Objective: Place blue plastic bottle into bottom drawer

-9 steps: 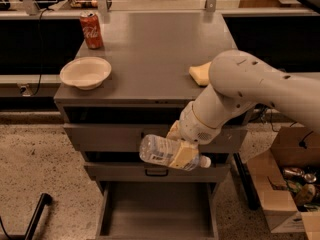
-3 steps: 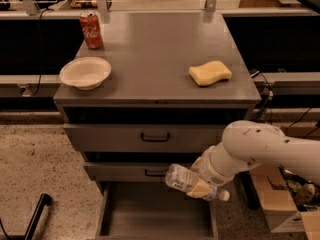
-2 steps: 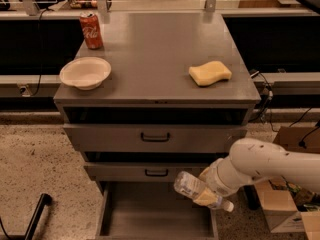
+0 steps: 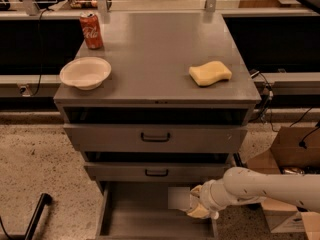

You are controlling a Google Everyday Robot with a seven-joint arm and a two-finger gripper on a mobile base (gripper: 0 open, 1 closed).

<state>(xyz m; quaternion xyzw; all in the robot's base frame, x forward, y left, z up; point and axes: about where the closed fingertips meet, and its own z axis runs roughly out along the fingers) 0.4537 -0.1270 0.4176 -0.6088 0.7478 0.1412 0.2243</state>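
Note:
Next, I let go of the whitish-grey plastic bottle on the middle of the open bottom drawer's inside (image 4: 160,214).
The grey cabinet's bottom drawer (image 4: 140,215) is pulled open at the bottom of the camera view. The whitish-grey plastic bottle (image 4: 178,198) shows as a pale patch low inside the drawer, at its right side. My gripper (image 4: 199,205) reaches in from the right on a white arm and is shut on the bottle, just over the drawer's right wall. The bottle's right end is hidden by the fingers (image 4: 200,212).
On the cabinet top stand a red soda can (image 4: 91,30), a white bowl (image 4: 85,73) and a yellow sponge (image 4: 210,73). The two upper drawers (image 4: 155,137) are closed. A cardboard box (image 4: 290,154) stands on the floor at right, a black bar (image 4: 36,215) at lower left.
My arm has come down from in front of the upper drawers, carrying the bottle down and right, into the open bottom drawer.

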